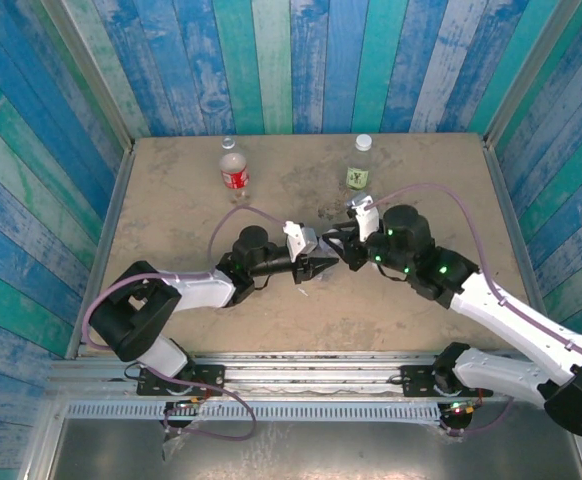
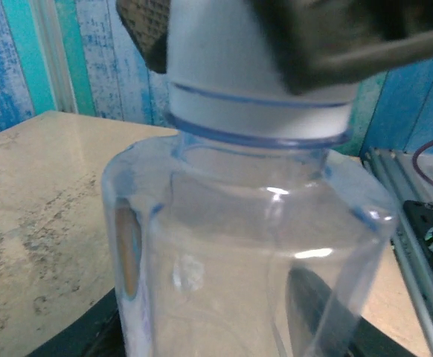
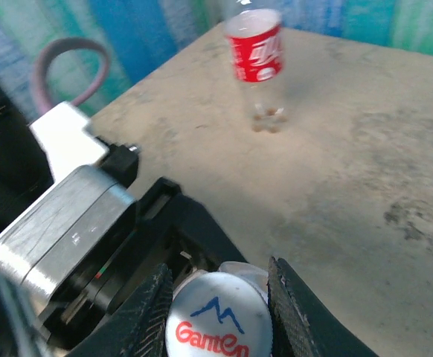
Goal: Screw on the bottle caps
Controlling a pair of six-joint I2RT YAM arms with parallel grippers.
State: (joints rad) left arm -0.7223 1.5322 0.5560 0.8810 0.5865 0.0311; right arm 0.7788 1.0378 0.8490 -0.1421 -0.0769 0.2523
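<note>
My right gripper needs to release the white cap, with its bluish bottle standing on the table (image 1: 384, 202) close beside the bottle with the green-yellow label.
My left gripper (image 1: 316, 267) is shut on the slim, unlabelled bluish bottle (image 2: 239, 245), held at mid-table with its dark fingers (image 2: 328, 312) on either side of the body. A white cap (image 2: 254, 97) sits on the bottle's neck. My right gripper (image 1: 349, 256) meets it from the right. In the right wrist view that cap (image 3: 216, 323), printed with a red and blue logo, lies between the two fingers (image 3: 298, 312), which press its sides; the right gripper (image 3: 220, 279) is shut on it. The red-labelled bottle (image 1: 234, 170) and the green-yellow-labelled bottle (image 1: 359, 172) stand upright at the back, the latter with a white cap on.
Blue and green plank walls (image 1: 291, 60) close in the tan table (image 1: 171, 230) on three sides. A metal rail (image 1: 311, 365) runs along the near edge. Purple cables (image 1: 441, 200) loop above both arms.
</note>
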